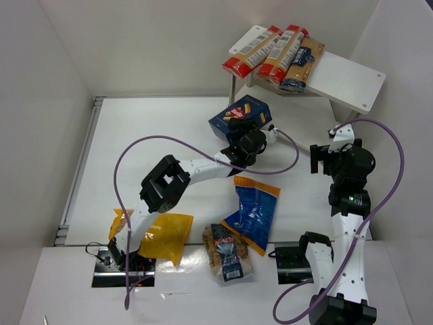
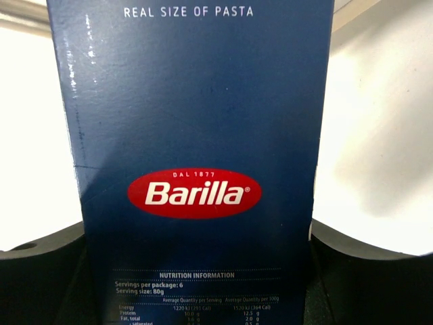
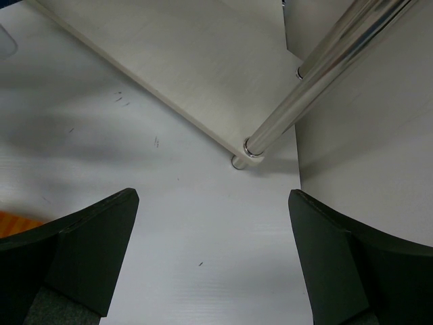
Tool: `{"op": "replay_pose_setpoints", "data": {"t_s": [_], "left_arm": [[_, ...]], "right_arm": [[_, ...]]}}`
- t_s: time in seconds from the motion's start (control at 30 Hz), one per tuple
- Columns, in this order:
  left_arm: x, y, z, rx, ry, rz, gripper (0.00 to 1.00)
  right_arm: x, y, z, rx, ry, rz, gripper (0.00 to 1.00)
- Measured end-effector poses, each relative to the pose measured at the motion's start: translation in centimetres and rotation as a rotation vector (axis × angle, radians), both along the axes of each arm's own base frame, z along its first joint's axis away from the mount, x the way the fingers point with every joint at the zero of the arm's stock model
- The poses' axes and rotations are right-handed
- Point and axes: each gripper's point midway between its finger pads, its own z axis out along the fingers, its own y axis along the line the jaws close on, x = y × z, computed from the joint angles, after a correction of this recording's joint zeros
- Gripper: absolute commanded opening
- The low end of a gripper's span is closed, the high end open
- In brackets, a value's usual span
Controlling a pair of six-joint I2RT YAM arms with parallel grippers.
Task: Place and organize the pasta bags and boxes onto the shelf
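Note:
Next, my left gripper sets the dark blue Barilla pasta box, still held just above the table, on the shelf's lower board (image 1: 257,104) below the spaghetti packs.
A dark blue Barilla pasta box (image 1: 241,115) is held just above the table, near the shelf's left legs. My left gripper (image 1: 241,133) is shut on its lower end. In the left wrist view the box (image 2: 196,135) fills the space between both black fingers (image 2: 40,271). The white two-tier shelf (image 1: 348,80) stands at the far right. The yellow bag (image 1: 167,235), the blue bag with an orange top (image 1: 254,211) and the clear bag with a dark label (image 1: 227,252) lie on the near table. My right gripper (image 1: 319,157) is open and empty over bare table, by a shelf leg (image 3: 325,74).
Three long spaghetti packs (image 1: 277,53) lie on the shelf's top board. The right wrist view shows the shelf's lower board (image 3: 203,68) and a white wall at the right. White walls enclose the table at the back and left.

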Motion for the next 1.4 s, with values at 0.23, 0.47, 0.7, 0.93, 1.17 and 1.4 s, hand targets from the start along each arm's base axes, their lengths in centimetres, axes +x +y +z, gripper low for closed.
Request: {"op": "replay_pose_setpoints", "data": {"t_s": [0.23,0.47,0.7,0.93,1.17,1.4], "left_arm": [[1.2,-1.6,1.2,0.011,-0.031,-0.001,0.00],[3.0,-3.8,3.1,-0.024,-0.059,0.012,0.00],[5.2,-6.6,3.3,-0.074,-0.051,0.030,0.00],[4.6,-6.7,0.7,0.015,-0.029,0.045,0.00],[5.0,-6.8,-1.4,0.118,-0.029,0.037,0.01],[6.4,-6.1,-0.8,0.189,-0.104,0.053,0.11]], "right_arm": [[0.0,0.1,0.0,0.001,0.000,0.004,1.00],[0.0,0.1,0.0,0.002,0.000,0.005,1.00],[0.0,0.2,-0.1,0.005,0.003,0.012,1.00],[0.0,0.5,-0.1,0.007,0.005,0.026,1.00],[0.0,0.6,-0.1,0.009,0.005,0.035,1.00],[0.1,0.7,-0.3,0.012,0.008,0.038,1.00]]}}
